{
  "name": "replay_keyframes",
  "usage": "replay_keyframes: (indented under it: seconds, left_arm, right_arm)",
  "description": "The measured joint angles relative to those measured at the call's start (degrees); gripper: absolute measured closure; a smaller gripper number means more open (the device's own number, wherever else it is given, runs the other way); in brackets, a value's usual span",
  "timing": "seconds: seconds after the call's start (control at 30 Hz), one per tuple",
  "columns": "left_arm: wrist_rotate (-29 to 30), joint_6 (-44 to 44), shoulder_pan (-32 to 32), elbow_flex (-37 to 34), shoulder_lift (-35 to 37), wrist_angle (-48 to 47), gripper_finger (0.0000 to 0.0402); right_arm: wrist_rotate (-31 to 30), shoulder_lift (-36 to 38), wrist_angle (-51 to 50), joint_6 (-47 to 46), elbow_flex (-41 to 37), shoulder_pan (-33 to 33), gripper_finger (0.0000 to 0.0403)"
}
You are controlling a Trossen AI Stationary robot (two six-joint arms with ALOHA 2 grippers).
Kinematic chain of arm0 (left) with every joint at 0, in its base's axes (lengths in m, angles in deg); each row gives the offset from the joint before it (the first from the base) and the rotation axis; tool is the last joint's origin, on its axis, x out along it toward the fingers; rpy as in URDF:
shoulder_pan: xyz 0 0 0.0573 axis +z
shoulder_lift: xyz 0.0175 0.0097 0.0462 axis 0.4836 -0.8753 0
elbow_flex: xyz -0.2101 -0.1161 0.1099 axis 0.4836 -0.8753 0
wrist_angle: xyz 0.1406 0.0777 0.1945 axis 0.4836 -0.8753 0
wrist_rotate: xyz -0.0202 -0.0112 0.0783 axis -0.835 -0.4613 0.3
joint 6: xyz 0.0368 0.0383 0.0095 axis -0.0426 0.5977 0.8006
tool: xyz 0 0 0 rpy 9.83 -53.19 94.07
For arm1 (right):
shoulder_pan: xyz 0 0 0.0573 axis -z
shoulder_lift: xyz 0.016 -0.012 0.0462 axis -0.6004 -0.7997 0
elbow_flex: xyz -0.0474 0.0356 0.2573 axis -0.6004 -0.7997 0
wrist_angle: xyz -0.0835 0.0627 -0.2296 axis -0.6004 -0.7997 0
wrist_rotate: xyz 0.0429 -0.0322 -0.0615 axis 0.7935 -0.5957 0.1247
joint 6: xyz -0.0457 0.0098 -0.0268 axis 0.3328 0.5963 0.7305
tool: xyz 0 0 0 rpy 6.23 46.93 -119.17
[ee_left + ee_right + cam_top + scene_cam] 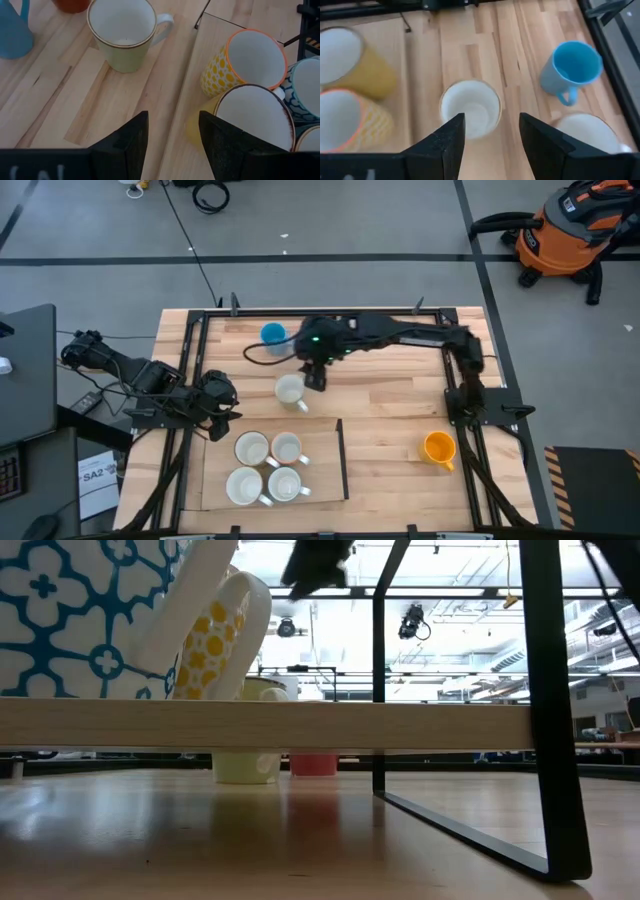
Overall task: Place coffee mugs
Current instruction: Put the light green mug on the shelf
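Next, I move my left gripper to the lone pale mug beyond the board and close it on the mug's rim [280,379] [89,23] opposite its handle.
In the high view, several pale mugs [268,467] stand upright on a light board. A pale mug [290,391] stands alone on the table beyond it, with a blue mug [272,333] near the far edge and an orange-yellow mug [438,448] at the right. My right gripper [315,376] hovers open just beyond the lone pale mug [470,109], above it, touching nothing. My left gripper [215,396] waits open at the board's left far corner, facing the pale mug [125,32] and a yellow dotted mug [240,62].
A black metal frame [195,350] borders the table on the left, far and right sides. The board's black edge [341,460] rises slightly from the tabletop. A reddish-brown mug [313,763] stands behind the pale one in the low view. Bare wood lies between the board and the orange-yellow mug.
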Motion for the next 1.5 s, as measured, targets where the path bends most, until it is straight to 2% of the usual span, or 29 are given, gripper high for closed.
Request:
replay_keyframes:
  seconds: [0.1, 0.2, 0.3, 0.4, 0.53, 0.67, 0.8, 0.97, 1.1, 1.23, 1.5]
  left_arm:
    - [0.15, -0.02, 0.00, 0.00, 0.00, 0.02, 0.0221]
    - [0.44, -0.02, 0.00, 0.00, 0.00, 0.03, 0.0221]
    - [1.04, -0.03, 0.00, 0.00, 0.00, 0.11, 0.0221]
    - [4.06, -0.04, 0.00, 0.00, 0.00, 1.40, 0.0221]
    - [9.56, 0.11, 0.27, 0.00, 0.00, 7.39, 0.0221]
    - [10.74, 0.85, 3.29, 0.00, 0.00, 14.84, 0.0221]
    - [7.81, 2.12, 8.61, 0.00, 0.00, 21.49, 0.0221]
    - [2.87, 3.90, 17.74, 0.03, -0.90, 24.60, 0.0221]
    - [-2.65, 3.98, 25.30, 0.04, -3.55, 24.54, 0.0221]
    - [-8.63, 5.83, 31.05, 0.04, -8.70, 24.25, 0.0221]
    - [-12.31, 11.23, 36.21, 0.00, -18.70, 24.17, 0.0221]
  right_arm:
    - [-4.05, 3.77, -3.13, 0.01, -1.37, -2.53, 0.0210]
    - [-8.04, 7.84, -3.81, -0.81, -6.23, -5.54, 0.0210]
    - [-9.64, 12.25, -2.48, -2.97, -13.38, -7.84, 0.0211]
    - [-12.26, 17.29, -0.01, -5.96, -21.42, -8.97, 0.0210]
    - [-15.25, 23.94, 4.89, -9.96, -32.69, -8.83, 0.0211]
    - [-15.62, 29.64, 11.74, -10.71, -42.65, -7.34, 0.0210]
    - [-14.64, 33.29, 18.56, -10.71, -50.47, -5.20, 0.0210]
    - [-10.09, 35.39, 24.62, -10.73, -56.13, -1.97, 0.0210]
    - [-7.07, 35.44, 25.66, -10.73, -57.24, 0.00, 0.0210]
    - [-6.55, 35.44, 25.72, -10.73, -57.37, 0.97, 0.0211]
    - [-6.44, 35.44, 25.65, -10.69, -57.37, 1.17, 0.0211]
